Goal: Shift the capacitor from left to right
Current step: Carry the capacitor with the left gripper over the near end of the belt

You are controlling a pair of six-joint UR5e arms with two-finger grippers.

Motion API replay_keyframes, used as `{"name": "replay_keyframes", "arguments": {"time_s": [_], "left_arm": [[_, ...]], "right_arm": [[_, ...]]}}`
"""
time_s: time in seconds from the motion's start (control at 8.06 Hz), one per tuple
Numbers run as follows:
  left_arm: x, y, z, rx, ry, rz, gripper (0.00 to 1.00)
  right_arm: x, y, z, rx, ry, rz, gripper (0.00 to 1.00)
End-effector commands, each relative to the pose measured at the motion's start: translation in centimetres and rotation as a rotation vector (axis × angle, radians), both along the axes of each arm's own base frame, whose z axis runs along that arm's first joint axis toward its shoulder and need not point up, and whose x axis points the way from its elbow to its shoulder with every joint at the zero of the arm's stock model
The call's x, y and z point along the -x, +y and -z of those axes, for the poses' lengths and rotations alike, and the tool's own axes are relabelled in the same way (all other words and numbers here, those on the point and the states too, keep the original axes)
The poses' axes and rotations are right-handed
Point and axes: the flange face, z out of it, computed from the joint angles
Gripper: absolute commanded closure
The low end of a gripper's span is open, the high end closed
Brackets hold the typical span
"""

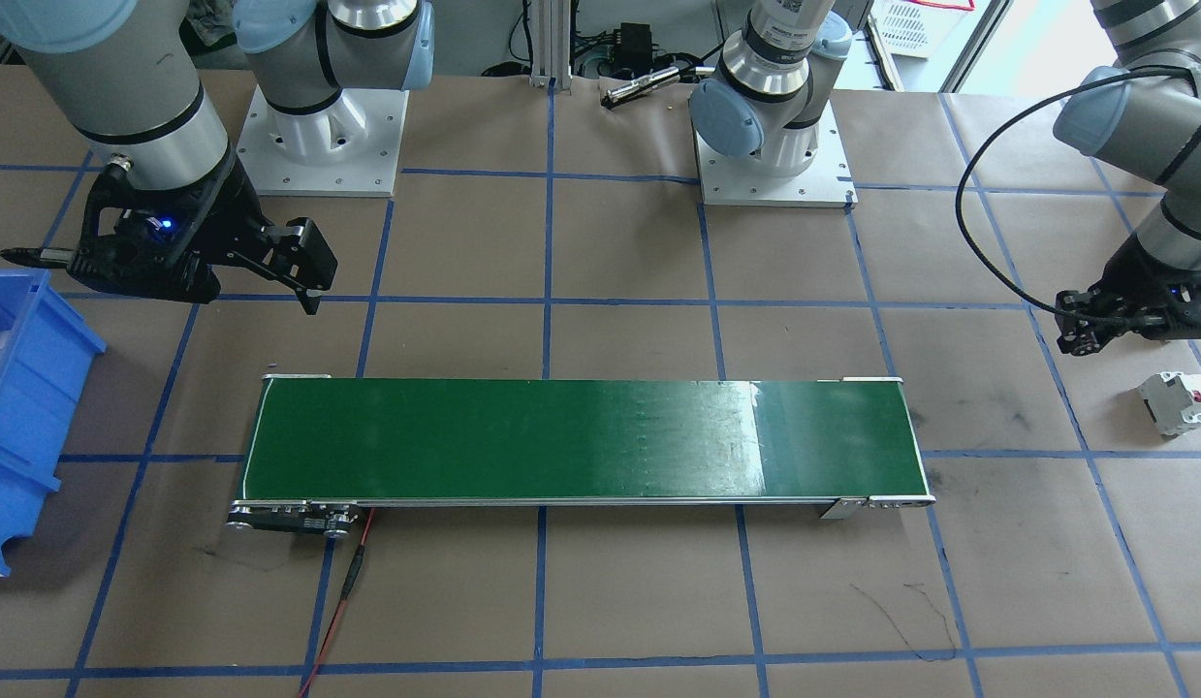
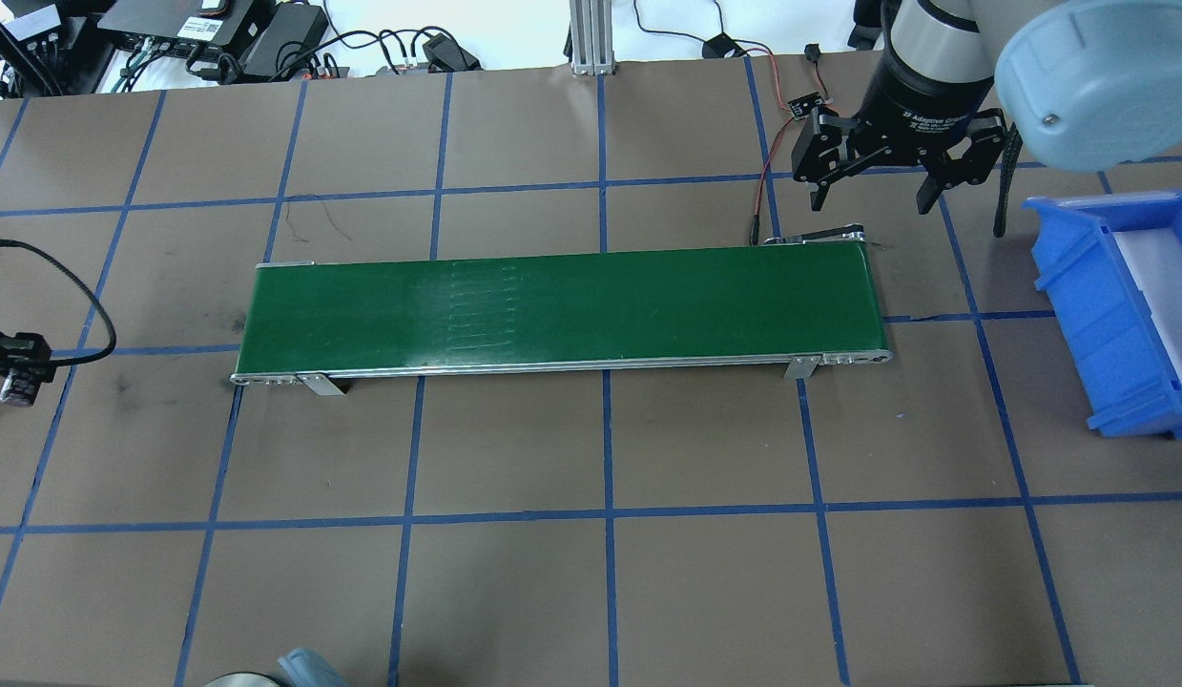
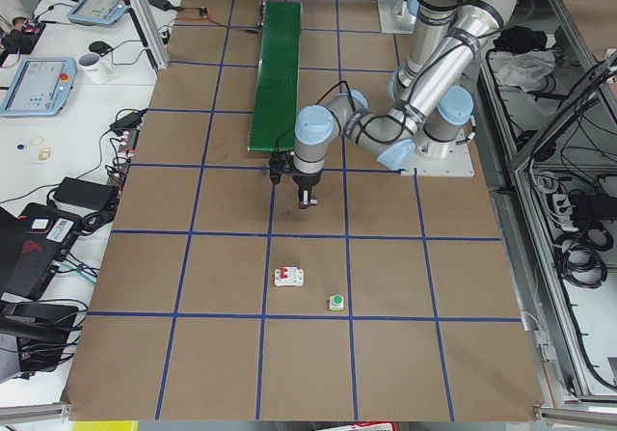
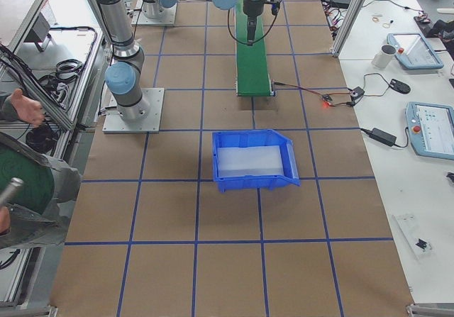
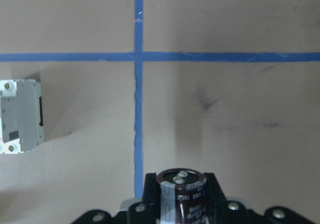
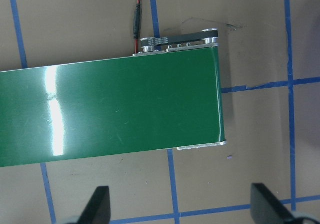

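Note:
I need to release the capacitor from my left gripper on the green conveyor belt's end (image 1: 836, 428) nearest the white circuit breaker.
The capacitor (image 5: 182, 194), a stubby black cylinder with two metal terminals on top, sits clamped between the fingers of my left gripper (image 1: 1080, 330), held above the brown table paper. That gripper hovers past the conveyor's left end, near the white breaker (image 1: 1179, 402). My right gripper (image 2: 872, 196) is open and empty, hanging above the table just behind the right end of the green conveyor belt (image 2: 562, 310). In the right wrist view its two fingers (image 6: 97, 206) stand wide apart over the table beside the belt's end.
A white circuit breaker with a red tab (image 3: 289, 277) and a green-capped push button (image 3: 336, 303) lie on the table at my left end. A blue bin (image 2: 1125, 315) stands at my right. A red wire (image 1: 353, 582) runs from the conveyor's right end.

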Motion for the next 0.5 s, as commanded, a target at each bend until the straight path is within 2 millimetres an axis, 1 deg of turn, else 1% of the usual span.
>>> {"name": "replay_keyframes", "arguments": {"time_s": [0.0,0.12,0.25,0.37], "left_arm": [[12.9,-4.0,-2.1,-0.012,-0.102,0.094,0.90],[16.7,-4.8,-1.9,-0.026,-0.143,0.117,0.92],[19.1,-5.2,-1.4,-0.033,-0.152,0.130,0.92],[20.3,-5.4,-1.2,-0.033,-0.151,0.147,0.91]], "right_arm": [[0.0,0.0,0.0,-0.002,0.000,0.000,0.00],[0.0,0.0,0.0,-0.002,0.000,0.000,0.00],[0.1,0.0,0.0,-0.002,0.000,0.001,0.00],[0.1,0.0,0.0,-0.002,0.000,0.001,0.00]]}}
